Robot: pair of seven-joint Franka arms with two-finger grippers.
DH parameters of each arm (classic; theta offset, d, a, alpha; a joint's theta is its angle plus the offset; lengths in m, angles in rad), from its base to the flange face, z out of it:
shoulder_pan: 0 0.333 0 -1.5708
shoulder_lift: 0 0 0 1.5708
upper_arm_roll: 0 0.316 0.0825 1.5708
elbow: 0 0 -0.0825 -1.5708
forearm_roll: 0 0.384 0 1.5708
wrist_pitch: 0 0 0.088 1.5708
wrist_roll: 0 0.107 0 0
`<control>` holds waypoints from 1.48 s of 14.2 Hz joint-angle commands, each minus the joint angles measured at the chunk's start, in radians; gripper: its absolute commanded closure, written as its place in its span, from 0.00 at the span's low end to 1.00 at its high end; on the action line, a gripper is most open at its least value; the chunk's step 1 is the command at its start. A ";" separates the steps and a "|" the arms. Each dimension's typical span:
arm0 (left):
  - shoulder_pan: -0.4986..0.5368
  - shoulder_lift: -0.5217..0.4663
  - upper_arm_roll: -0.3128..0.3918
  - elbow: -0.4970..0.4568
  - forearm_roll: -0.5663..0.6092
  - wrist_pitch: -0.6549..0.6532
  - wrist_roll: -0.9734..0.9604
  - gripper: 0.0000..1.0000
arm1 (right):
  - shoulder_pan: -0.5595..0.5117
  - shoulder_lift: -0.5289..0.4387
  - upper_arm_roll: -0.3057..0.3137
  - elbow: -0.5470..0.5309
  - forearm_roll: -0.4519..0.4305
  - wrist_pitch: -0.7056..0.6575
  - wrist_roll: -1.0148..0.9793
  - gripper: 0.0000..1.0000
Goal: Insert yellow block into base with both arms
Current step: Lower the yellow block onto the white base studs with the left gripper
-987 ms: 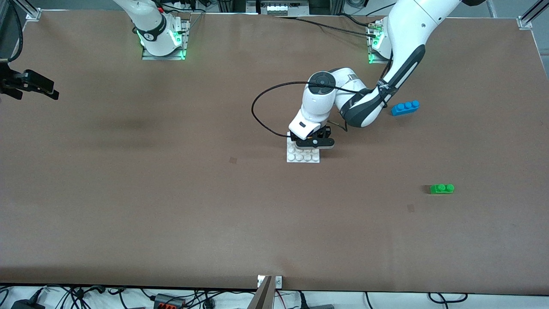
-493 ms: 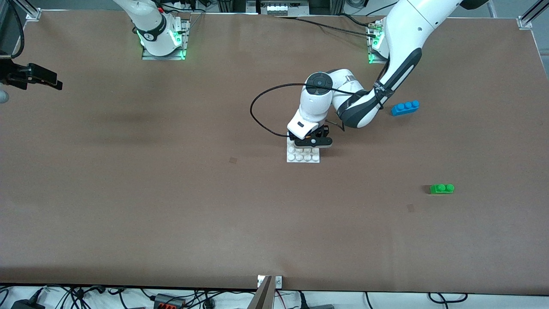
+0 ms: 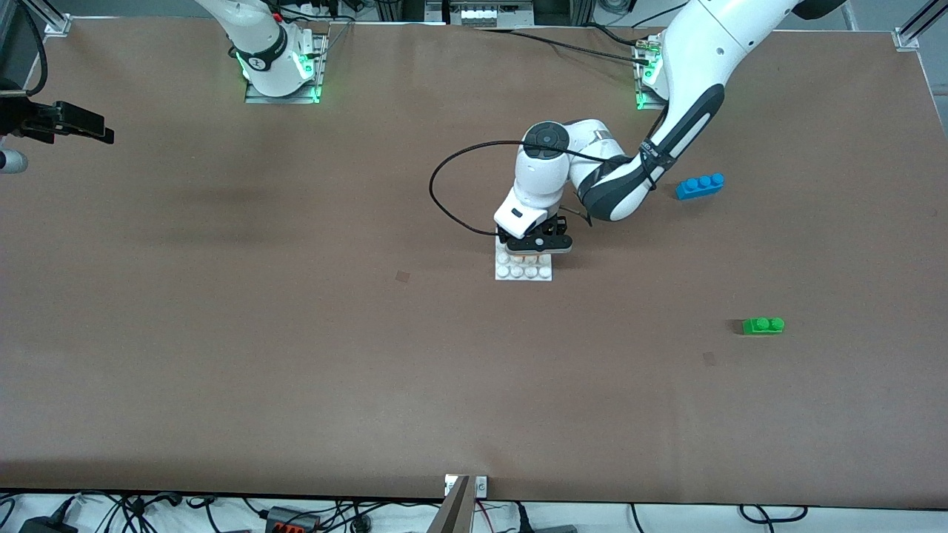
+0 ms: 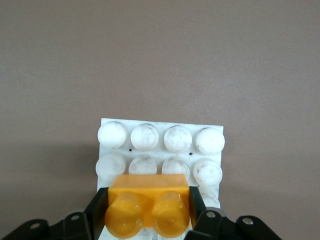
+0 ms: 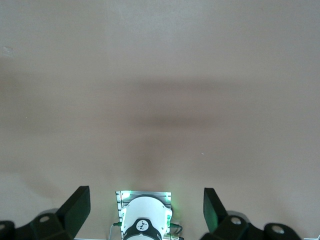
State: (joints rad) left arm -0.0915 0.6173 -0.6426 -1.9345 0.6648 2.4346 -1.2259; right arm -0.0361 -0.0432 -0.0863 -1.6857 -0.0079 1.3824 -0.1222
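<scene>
Next, my left gripper releases the yellow block on the middle studs of the white base (image 3: 523, 238) (image 4: 157, 206), toward the robots' side.
My left gripper (image 3: 535, 246) is low over the white studded base (image 3: 524, 272) in the middle of the table. In the left wrist view it (image 4: 148, 212) is shut on the yellow block (image 4: 148, 202), one black finger (image 4: 96, 210) on each end. The block is level, with its two studs showing, over the base (image 4: 160, 139) at the edge nearest the robots. I cannot tell whether it touches the studs. The hand hides the block in the front view. My right gripper (image 3: 70, 122) is open and empty, up in the air at the right arm's end of the table (image 5: 146, 207).
A blue three-stud brick (image 3: 700, 185) lies toward the left arm's end, near the arm's elbow. A green two-stud brick (image 3: 763, 325) lies nearer the front camera at that end. A black cable (image 3: 452, 185) loops beside the left wrist.
My left gripper has shifted slightly toward the robots' side over the base, still holding the block. My right gripper has drifted toward the robots' side at the table's end.
</scene>
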 commanded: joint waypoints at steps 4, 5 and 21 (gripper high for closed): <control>0.006 0.027 -0.021 -0.012 0.042 0.006 -0.041 0.45 | -0.001 0.012 0.008 0.023 0.005 -0.019 -0.008 0.00; 0.007 0.025 -0.026 -0.014 0.042 0.004 -0.041 0.45 | -0.002 0.013 0.008 0.023 0.005 -0.019 -0.008 0.00; 0.062 -0.019 -0.048 0.012 0.021 -0.014 -0.041 0.00 | 0.007 0.012 0.008 0.026 0.028 -0.039 -0.010 0.00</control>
State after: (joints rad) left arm -0.0697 0.6287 -0.6708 -1.9359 0.6687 2.4341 -1.2509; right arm -0.0295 -0.0373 -0.0783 -1.6854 0.0024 1.3638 -0.1222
